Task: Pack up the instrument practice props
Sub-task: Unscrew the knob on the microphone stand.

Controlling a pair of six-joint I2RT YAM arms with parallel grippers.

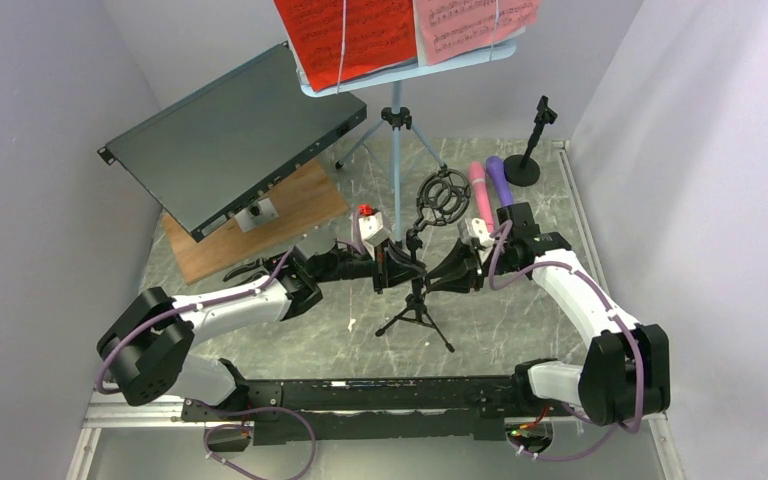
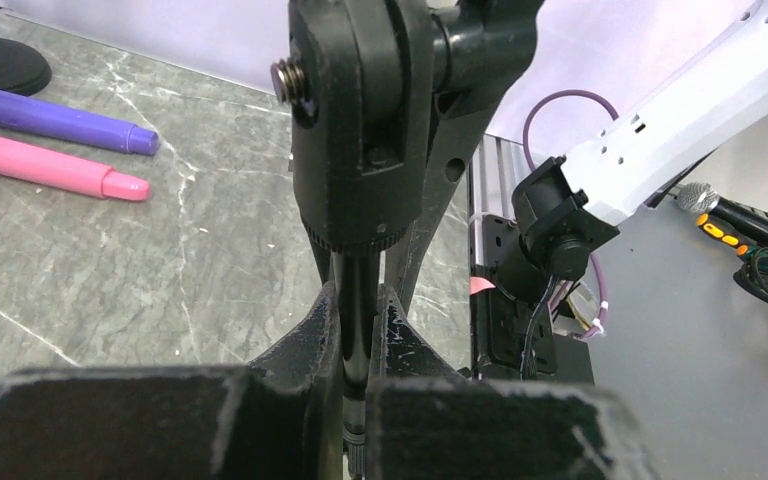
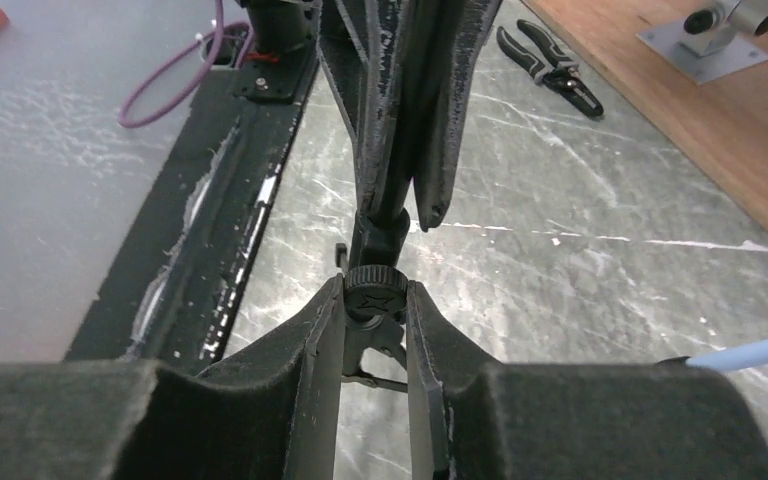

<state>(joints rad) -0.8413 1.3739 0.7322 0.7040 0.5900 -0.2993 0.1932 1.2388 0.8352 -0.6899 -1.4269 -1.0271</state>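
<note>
The mic stand's pole is still extended above its knob, so my right gripper will open, turn back and grip the knurled knob (image 3: pixel 375 291) to loosen it further.
A small black tripod mic stand (image 1: pixel 418 316) with a ring mount (image 1: pixel 445 195) stands mid-table. My left gripper (image 1: pixel 392 268) is shut on its pole (image 2: pixel 357 300) from the left. My right gripper (image 1: pixel 440 276) is shut on its knurled knob (image 3: pixel 375 288) from the right. The pink microphone (image 1: pixel 479 190) and the purple microphone (image 1: pixel 498 180) lie side by side behind it, also in the left wrist view (image 2: pixel 55 170) (image 2: pixel 60 118). A second black mic support (image 1: pixel 532 150) on a round base stands at the back right. The light-blue music rack (image 1: pixel 396 130) holds red (image 1: pixel 345 35) and pink (image 1: pixel 475 25) pages.
A large dark metal box (image 1: pixel 230 135) leans on a wooden board (image 1: pixel 260 225) at the back left. Black pliers (image 3: pixel 550 65) lie near the board. A blue rack leg (image 3: pixel 750 352) stands on the floor at the back middle. Walls close in on both sides.
</note>
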